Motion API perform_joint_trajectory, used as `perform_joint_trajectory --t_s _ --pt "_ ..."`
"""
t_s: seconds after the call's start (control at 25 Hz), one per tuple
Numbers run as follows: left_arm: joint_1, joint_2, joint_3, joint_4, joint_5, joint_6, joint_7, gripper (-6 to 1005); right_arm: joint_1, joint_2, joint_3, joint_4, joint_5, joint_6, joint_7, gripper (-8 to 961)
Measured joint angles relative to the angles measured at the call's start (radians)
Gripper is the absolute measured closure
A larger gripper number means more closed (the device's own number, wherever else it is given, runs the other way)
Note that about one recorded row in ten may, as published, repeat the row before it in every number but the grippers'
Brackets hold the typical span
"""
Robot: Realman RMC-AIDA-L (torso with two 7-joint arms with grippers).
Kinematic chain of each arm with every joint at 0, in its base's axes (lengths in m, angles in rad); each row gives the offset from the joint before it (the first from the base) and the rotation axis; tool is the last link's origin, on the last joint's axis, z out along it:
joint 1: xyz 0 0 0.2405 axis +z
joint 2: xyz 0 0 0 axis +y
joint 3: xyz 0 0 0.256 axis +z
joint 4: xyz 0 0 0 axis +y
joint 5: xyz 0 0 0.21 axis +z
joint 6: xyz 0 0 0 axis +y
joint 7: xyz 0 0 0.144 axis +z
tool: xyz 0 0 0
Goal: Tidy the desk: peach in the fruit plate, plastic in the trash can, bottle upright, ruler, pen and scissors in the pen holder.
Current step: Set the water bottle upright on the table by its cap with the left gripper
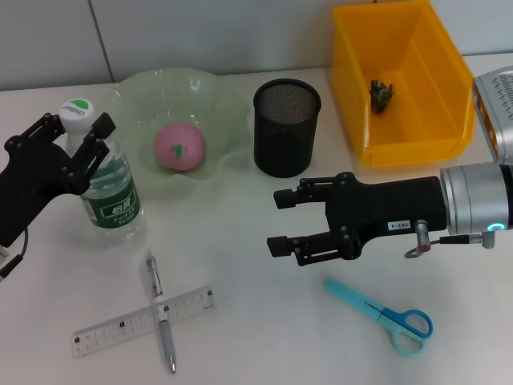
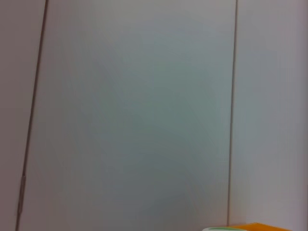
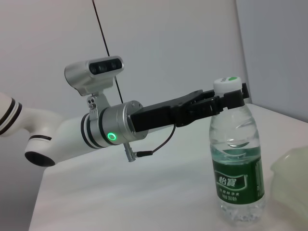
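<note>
My left gripper is going to set the water bottle upright on the table [image 1: 113, 231]. It will let go there, near the green fruit plate and the pen.
The clear water bottle [image 1: 112, 196] with a green label stands upright at the left. My left gripper [image 1: 78, 128] is shut around its neck just under the white cap, as the right wrist view also shows on the bottle [image 3: 238, 159]. My right gripper [image 1: 279, 220] hovers open mid-table, holding nothing. A pink peach [image 1: 179, 147] lies in the green fruit plate [image 1: 224, 96]. A dark scrap of plastic [image 1: 381, 93] rests in the yellow trash can [image 1: 361, 104]. The pen [image 1: 160, 313] lies across the clear ruler [image 1: 120, 322] at the front left. Blue scissors [image 1: 385, 314] lie front right. The black mesh pen holder [image 1: 286, 132] looks empty.
The pen holder stands between the plate and the trash can, just beyond my right gripper. A grey device [image 1: 493, 108] sits at the right edge. The left wrist view shows mostly the wall panels.
</note>
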Motion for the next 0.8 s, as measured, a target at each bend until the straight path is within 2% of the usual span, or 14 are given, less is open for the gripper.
perform_joint_trajectory --t_s 0.8 --pt "-0.007 -0.003 -0.024 -0.028 -0.014 -0.053 0.084 556 0.001 0.0 0.0 0.001 0.0 0.0 0.006 178"
